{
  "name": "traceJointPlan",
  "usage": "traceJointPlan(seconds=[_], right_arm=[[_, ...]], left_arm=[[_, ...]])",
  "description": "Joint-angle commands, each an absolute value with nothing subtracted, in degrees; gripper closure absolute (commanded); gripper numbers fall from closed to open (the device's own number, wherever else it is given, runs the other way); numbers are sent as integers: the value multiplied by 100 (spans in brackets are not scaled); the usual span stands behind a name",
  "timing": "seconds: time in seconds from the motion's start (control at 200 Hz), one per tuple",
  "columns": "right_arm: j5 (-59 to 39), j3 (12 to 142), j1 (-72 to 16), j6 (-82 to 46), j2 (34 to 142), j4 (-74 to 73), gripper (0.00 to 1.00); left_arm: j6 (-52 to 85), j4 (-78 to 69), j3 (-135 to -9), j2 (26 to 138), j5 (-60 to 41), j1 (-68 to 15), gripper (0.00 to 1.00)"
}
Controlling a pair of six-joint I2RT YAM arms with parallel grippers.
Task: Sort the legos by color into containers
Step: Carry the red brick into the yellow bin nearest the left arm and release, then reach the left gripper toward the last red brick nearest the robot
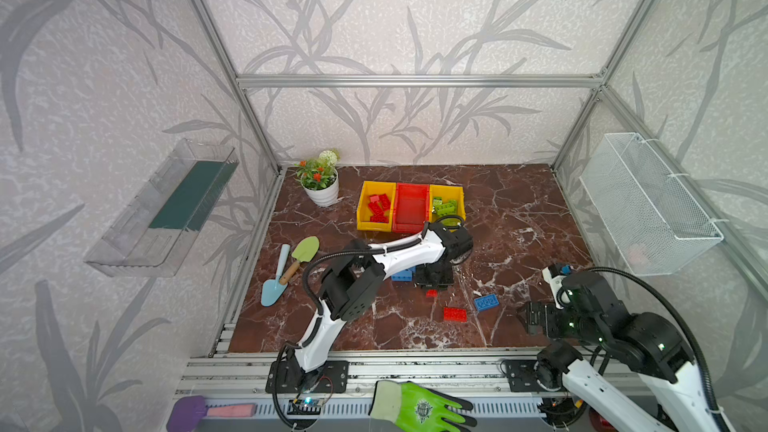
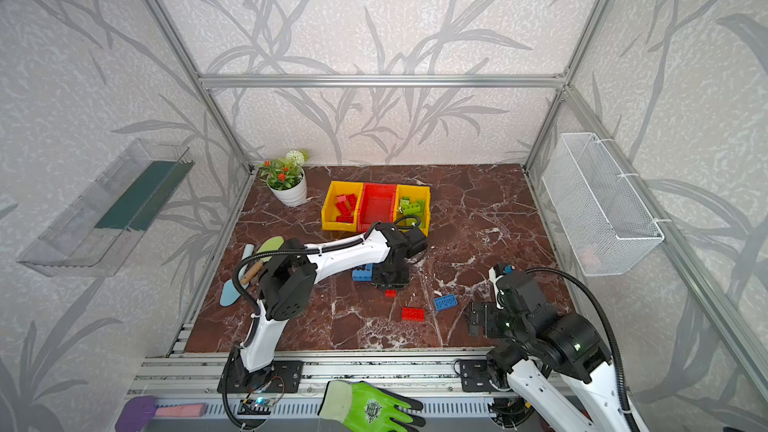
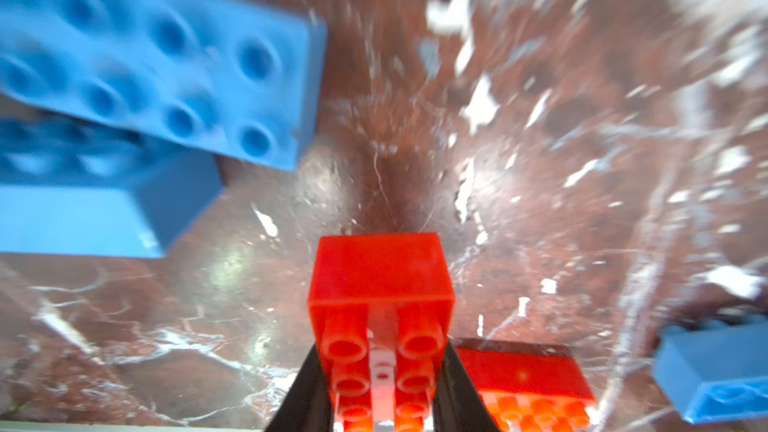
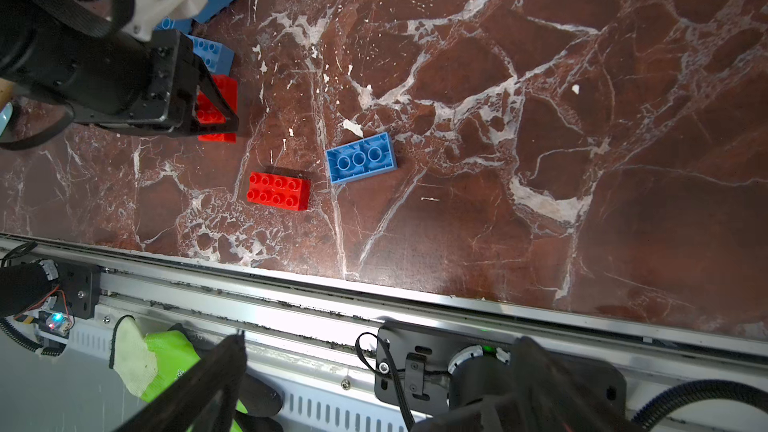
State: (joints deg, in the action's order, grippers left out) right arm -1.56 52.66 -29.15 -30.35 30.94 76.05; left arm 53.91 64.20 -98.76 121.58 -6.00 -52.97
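Next, the left gripper drops the red lego onto the red legos in the yellow bin (image 1: 378, 209). The held lego is still at mid-table.
My left gripper (image 3: 382, 351) is shut on a red lego (image 3: 380, 268) at mid-table, its black fingers (image 3: 305, 388) clamping the brick's long sides. In both top views the left gripper (image 1: 434, 280) (image 2: 390, 280) points down in front of the containers. Next to it lie blue legos (image 3: 166, 60) (image 1: 402, 274) and a second red lego (image 3: 528, 371). Nearer the front lie a loose red lego (image 1: 454, 314) (image 4: 278, 191) and an upturned blue lego (image 1: 486, 302) (image 4: 360, 157). The left yellow bin (image 1: 365, 209) holds red legos and the right yellow bin (image 1: 446, 193) holds green ones. The red bin (image 1: 411, 207) sits between them. My right gripper (image 1: 524, 317) (image 4: 370, 367) stands open and empty at the front right.
A potted plant (image 1: 320, 184) stands at the back left, with two garden trowels (image 1: 286, 272) lying left of my arm. A green glove (image 1: 419, 407) lies on the front rail. A white wire basket (image 1: 648, 205) hangs on the right wall and a clear tray (image 1: 166, 209) on the left.
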Motion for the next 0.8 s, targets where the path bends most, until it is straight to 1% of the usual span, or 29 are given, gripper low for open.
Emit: traceJointPlan(seconds=[0.0,0.185,0.275,0.375,0.505,0.69,0.795], right_arm=[[-141,5490,-2909,-2963,3453,7145,1],[-264,5720,-2909,-2886,4376,6450,1],[-303,5990,-2909,-2792,4984,6192,1],[-316,6400,-2899,-2712,5620,5988,1],[-324,6969,-2900,-2720,6315,5852,1],[-263,7477,-2900,-2751,6863,5917,1],[-119,7672,-2892,-2750,7054,6050,1]], left_arm=[[4987,7027,-10253,11691,-100,-4900,81],[4504,6987,-10458,11356,-26,-3820,82],[4194,7006,-10860,11440,32,-3349,81],[3842,7148,-11527,11801,155,-2855,82],[3326,7434,-12666,12550,296,-2399,82],[2512,7931,-14478,13733,808,-2214,82],[2224,7961,-14936,14151,1075,-2175,82]])
